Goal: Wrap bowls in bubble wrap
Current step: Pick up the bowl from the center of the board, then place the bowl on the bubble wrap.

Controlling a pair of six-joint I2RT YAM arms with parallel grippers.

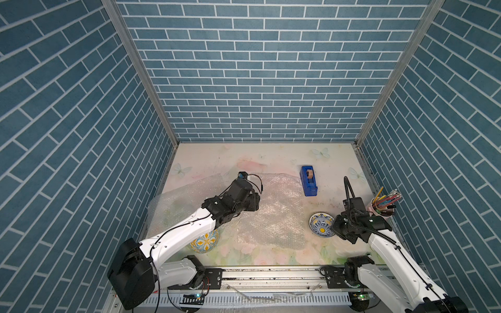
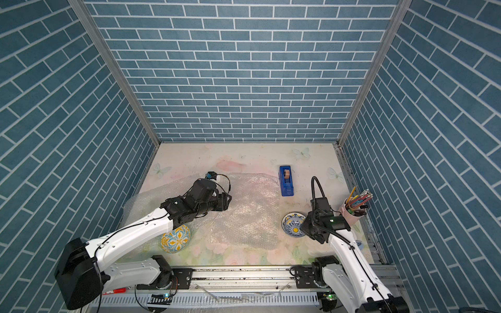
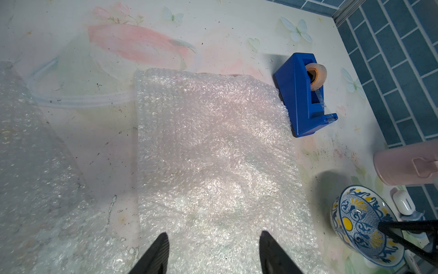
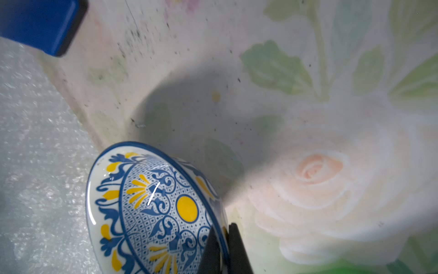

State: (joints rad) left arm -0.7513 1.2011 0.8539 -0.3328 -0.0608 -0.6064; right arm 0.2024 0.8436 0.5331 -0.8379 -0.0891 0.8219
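Observation:
Next, my right gripper sets the blue-and-white bowl down on the centre of the middle bubble wrap sheet (image 1: pixel 276 208).
The blue-and-white bowl (image 4: pixel 154 208) with a yellow centre dot is at the right of the table, tilted. My right gripper (image 4: pixel 225 232) is shut on its rim, one finger inside and one outside. Both top views show this bowl (image 1: pixel 321 225) (image 2: pixel 294 225). The yellow-and-blue floral bowl (image 1: pixel 204 242) sits at the front left, partly under my left arm. One bubble wrap sheet (image 1: pixel 276 214) lies flat mid-table, and another sheet (image 1: pixel 176 206) lies to its left. My left gripper (image 3: pixel 213 237) hangs open over the middle sheet (image 3: pixel 213 166) with nothing between its fingers.
A blue tape dispenser (image 1: pixel 308 181) stands just behind the middle sheet's right corner. A pink cup of pencils (image 1: pixel 382 207) is by the right wall, close behind my right wrist. Blue brick walls close in three sides, and a metal rail (image 1: pixel 271 276) runs along the front.

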